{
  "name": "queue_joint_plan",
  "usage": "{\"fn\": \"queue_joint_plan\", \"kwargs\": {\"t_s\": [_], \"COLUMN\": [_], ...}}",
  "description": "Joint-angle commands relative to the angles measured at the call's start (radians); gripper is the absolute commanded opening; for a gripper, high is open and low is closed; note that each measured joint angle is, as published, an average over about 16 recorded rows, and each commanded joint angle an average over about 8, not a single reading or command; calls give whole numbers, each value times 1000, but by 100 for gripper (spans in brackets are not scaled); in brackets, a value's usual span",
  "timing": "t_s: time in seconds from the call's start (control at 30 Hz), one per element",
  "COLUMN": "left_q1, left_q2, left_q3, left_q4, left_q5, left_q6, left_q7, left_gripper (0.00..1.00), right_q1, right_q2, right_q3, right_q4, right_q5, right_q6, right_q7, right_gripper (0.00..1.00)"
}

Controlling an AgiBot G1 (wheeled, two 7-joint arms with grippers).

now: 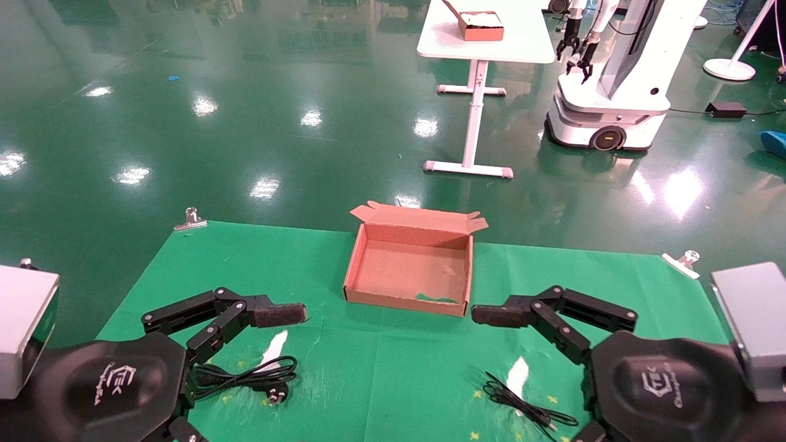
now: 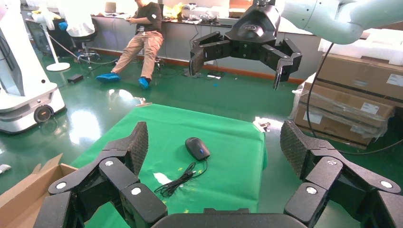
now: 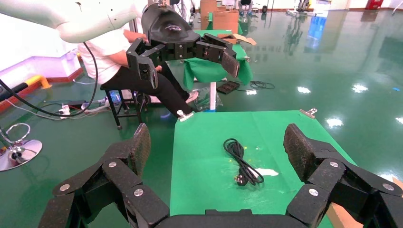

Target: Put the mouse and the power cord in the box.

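The robot's right gripper will close on the middle of the mouse's cable (image 1: 524, 403), across the looped bundle, so that the mouse hangs from it.
The brown cardboard box (image 1: 408, 270) lies open and bare inside at the middle of the green table, its flap lid folded back. The power cord (image 1: 245, 374) lies coiled near the front left, below my left arm, and also shows as the power cord (image 3: 242, 161) with its plug. My left gripper (image 2: 214, 140) hovers open over it, one finger (image 1: 279, 314) reaching toward the box. The mouse (image 2: 197, 148) rests at the front right beside its looped thin cable (image 1: 528, 408). My right gripper (image 3: 218, 142) hangs open above it, hiding the mouse in the head view.
The green cloth (image 1: 381, 368) is held by metal clips (image 1: 191, 220) (image 1: 684, 261) at its far corners. Beyond it, on the green floor, stand a white table (image 1: 485, 43) with a small brown box (image 1: 479, 26) and another white robot (image 1: 614, 80).
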Motion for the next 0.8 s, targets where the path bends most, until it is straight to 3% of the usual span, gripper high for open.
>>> {"fn": "queue_joint_plan", "kwargs": {"t_s": [0.03,0.6,0.8], "left_q1": [0,-4,-47], "left_q2": [0,1,0], "left_q3": [0,5,47], "left_q4": [0,-1,6], "left_q5": [0,9,108], "left_q6": [0,2,46], "left_q7": [0,5,40], "left_gripper": [100,100,100], "right_q1": [0,0,10], "right_q2": [0,0,8], "right_q3": [0,0,-17], "right_q4": [0,0,-24], "right_q5": [0,0,-42], "right_q6": [0,0,-21], "right_q7": [0,0,-15], "right_gripper": [100,100,100]}}
